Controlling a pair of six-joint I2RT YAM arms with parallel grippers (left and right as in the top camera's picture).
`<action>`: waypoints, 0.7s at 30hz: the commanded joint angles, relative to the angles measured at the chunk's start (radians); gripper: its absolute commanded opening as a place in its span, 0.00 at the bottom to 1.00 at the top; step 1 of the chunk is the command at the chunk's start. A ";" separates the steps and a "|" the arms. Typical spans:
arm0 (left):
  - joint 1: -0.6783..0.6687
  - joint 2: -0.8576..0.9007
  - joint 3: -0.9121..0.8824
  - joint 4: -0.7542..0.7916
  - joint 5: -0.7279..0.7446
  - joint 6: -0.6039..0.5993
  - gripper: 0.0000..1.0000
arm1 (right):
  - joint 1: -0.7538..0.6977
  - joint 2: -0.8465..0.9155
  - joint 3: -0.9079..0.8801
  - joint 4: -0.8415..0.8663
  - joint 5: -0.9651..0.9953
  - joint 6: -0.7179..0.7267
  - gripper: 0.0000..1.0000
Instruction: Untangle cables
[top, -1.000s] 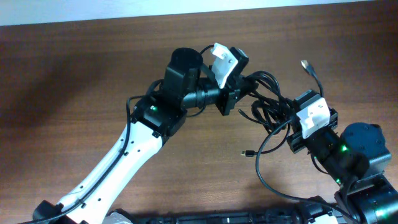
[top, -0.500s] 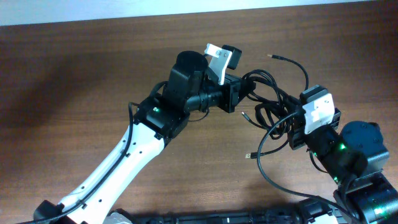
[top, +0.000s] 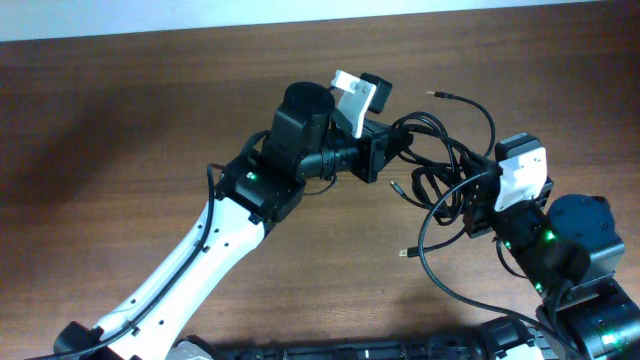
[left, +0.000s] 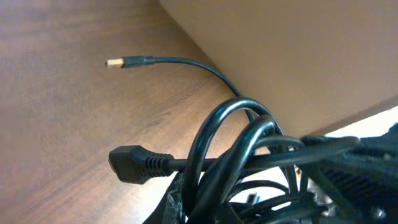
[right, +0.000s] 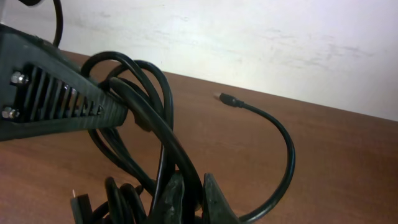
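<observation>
The tangle hangs beside the fingers of my right gripper, which holds a single piece of cable, so it should open and then close around the coiled cable loops (top: 438, 195).
The cables (top: 435, 165) are a bunch of thin black cords strung between my two grippers above the brown table. My left gripper (top: 393, 150) is shut on the bunch's left side; in the left wrist view loops (left: 230, 140) rise from its fingers (left: 214, 202), with a black plug (left: 134, 165) sticking out to the left. My right gripper (top: 466, 195) is shut on a strand at the right; in the right wrist view that cable (right: 146, 106) runs between its fingers (right: 214, 199). Loose plug ends (top: 432, 95) (top: 405, 253) hang free.
The brown wooden table (top: 120, 120) ends at a pale wall (top: 200, 15) along the far edge. The left arm (top: 200, 260) crosses the table from the lower left. The right arm's base (top: 575, 250) stands at the lower right. The left gripper's ribbed body (right: 56, 102) shows in the right wrist view.
Over the last second the left gripper turned and shifted slightly down with the bunch. One loose end swung left along the far edge. The right gripper drew slightly right.
</observation>
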 joint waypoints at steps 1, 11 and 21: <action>0.040 -0.009 0.007 0.019 0.041 0.238 0.00 | -0.010 -0.020 0.018 -0.015 -0.053 -0.125 0.16; 0.038 -0.009 0.007 0.020 0.106 0.381 0.00 | -0.010 -0.020 0.018 -0.052 -0.143 -0.193 0.62; -0.010 -0.009 0.007 0.019 0.256 0.543 0.00 | -0.010 -0.020 0.018 -0.050 -0.181 -0.268 0.53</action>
